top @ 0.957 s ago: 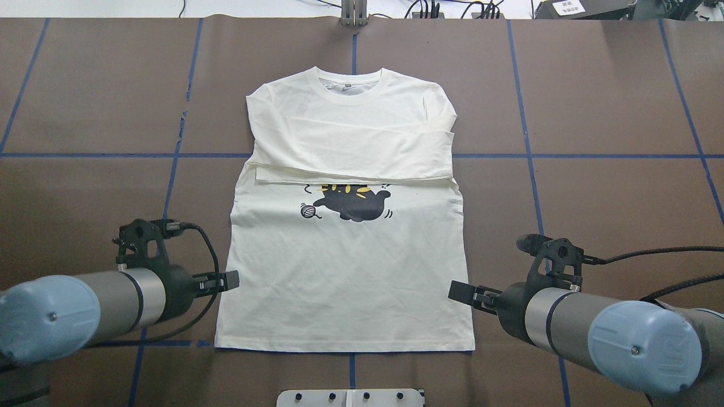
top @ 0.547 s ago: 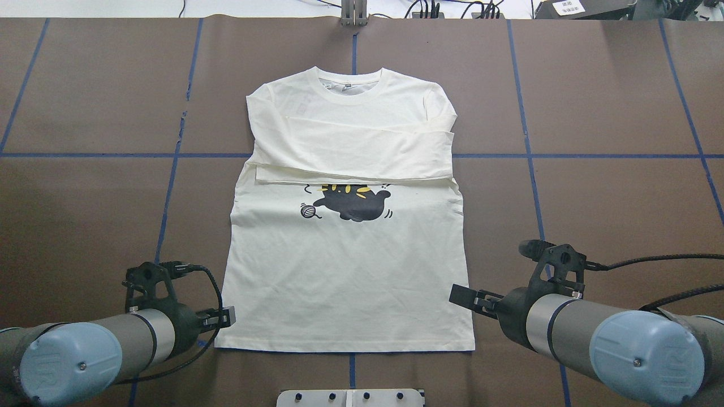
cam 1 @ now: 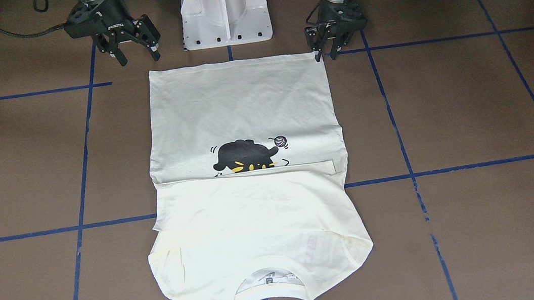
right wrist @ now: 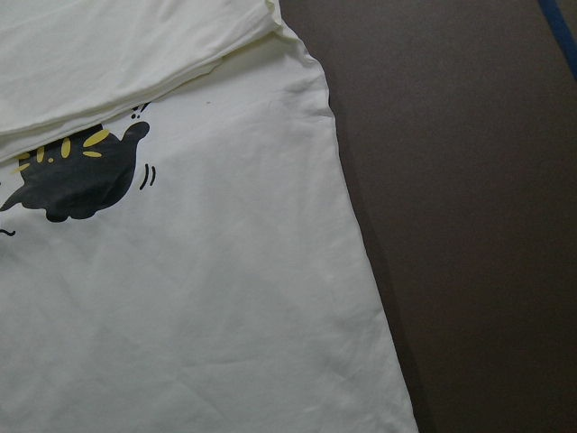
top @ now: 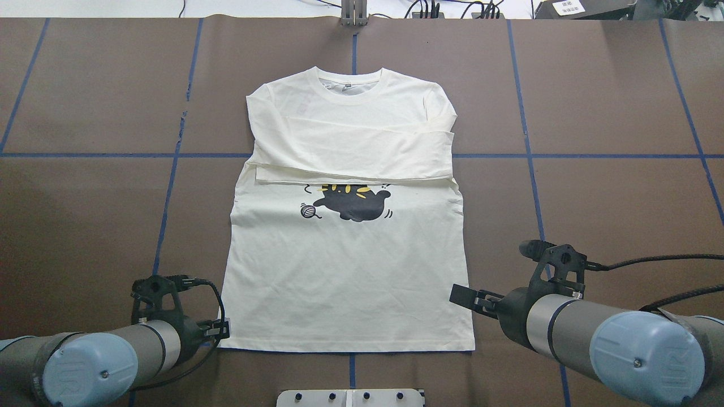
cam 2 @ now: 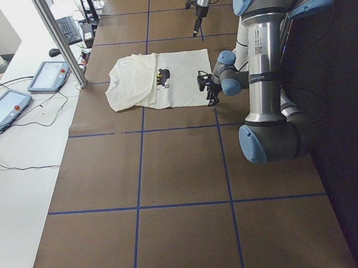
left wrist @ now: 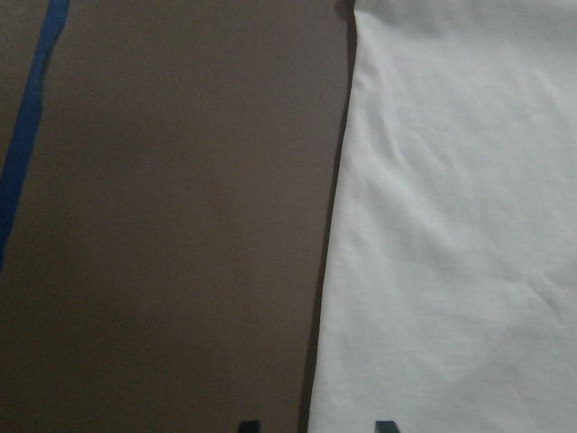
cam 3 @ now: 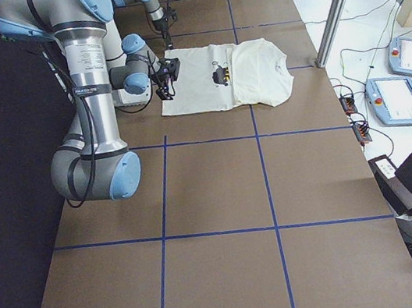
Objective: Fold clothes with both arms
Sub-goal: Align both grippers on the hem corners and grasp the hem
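Observation:
The robot's right gripper should next go to the shirt's other hem corner [cam 1: 151, 73], opposite the one by the left gripper, and close on the cloth there.
A cream long-sleeved shirt [top: 345, 271] with a black cat print lies flat on the brown table, sleeves folded across the chest and collar at the far side. My left gripper [top: 223, 328] is half closed and low at the hem's left corner; it also shows in the front view [cam 1: 325, 55]. In the left wrist view its fingertips [left wrist: 249, 425] straddle the shirt's edge [left wrist: 451, 225]. My right gripper [top: 461, 295] is open and empty above the shirt's right edge near the hem; in the front view [cam 1: 136, 56] it is held higher. The right wrist view shows the print and side seam [right wrist: 180, 298].
The white pedestal base [cam 1: 224, 12] stands just behind the hem. Blue tape lines [top: 526, 155] cross the table. A metal bracket [top: 353, 14] sits at the far edge. Control tablets [cam 2: 49, 74] and cables lie beyond the table's far side.
My left arm has drawn back along the shirt's left edge to the hem corner and lowered. My right gripper has barely moved. The shirt lies as before.

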Controlling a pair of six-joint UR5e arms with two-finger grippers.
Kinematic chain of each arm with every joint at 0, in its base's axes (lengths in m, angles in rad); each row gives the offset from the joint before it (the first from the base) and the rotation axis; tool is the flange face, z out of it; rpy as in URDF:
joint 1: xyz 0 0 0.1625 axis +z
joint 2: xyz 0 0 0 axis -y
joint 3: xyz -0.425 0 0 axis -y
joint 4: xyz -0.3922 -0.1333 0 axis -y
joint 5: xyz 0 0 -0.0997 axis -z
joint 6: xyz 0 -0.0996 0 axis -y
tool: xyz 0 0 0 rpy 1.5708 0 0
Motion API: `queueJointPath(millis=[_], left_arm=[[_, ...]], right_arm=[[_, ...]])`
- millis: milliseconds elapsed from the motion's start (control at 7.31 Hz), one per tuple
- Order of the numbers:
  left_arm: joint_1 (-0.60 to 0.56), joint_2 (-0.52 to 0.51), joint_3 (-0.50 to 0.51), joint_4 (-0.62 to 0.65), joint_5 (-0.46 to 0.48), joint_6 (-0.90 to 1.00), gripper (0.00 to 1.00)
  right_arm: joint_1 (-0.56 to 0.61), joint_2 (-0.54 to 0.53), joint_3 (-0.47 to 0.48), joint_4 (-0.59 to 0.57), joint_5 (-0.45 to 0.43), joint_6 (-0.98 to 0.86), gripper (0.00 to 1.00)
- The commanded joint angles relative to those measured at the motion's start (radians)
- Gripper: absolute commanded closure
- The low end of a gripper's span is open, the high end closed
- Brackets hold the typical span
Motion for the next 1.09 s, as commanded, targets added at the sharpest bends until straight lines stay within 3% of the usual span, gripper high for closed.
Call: queueJointPath(millis=[0, 547, 957], left_arm=[[0.028, -0.007, 0.014, 0.000, 0.000, 0.000, 0.49], [0.037, -0.007, 0.014, 0.000, 0.000, 0.000, 0.74], [0.048, -0.009, 0.014, 0.000, 0.000, 0.000, 0.75]], right_arm=[[0.000, 0.000, 0.000, 0.000, 0.000, 0.000, 0.00], [0.000, -0.002, -0.001, -0.002, 0.000, 0.000, 0.00], [0.001, -0.005, -0.001, -0.002, 0.000, 0.002, 0.00]])
